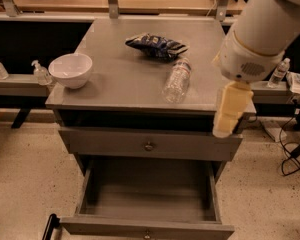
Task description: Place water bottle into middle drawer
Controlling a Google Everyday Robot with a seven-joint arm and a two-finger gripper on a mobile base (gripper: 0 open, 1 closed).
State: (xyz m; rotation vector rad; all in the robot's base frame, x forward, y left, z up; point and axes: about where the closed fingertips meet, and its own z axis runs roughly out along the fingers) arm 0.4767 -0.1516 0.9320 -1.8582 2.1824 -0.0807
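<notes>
Next, my gripper moves to the water bottle's upper part (179, 73) by its white cap and closes there.
The water bottle (176, 80) lies on its side on the grey cabinet top (120, 79), right of centre, with its white cap toward the far side. The middle drawer (147, 196) is pulled out below and its deep grey tray holds nothing. My gripper (231, 111) is cream-coloured and hangs down at the cabinet's front right corner. It is to the right of the bottle and slightly nearer the front, apart from it, and holds nothing that I can see.
A dark blue snack bag (156, 45) lies behind the bottle. A white bowl (70, 70) stands at the top's left edge. A closed drawer front with a round knob (149, 146) sits above the open drawer. Small pump bottles (40, 73) stand on the left shelf.
</notes>
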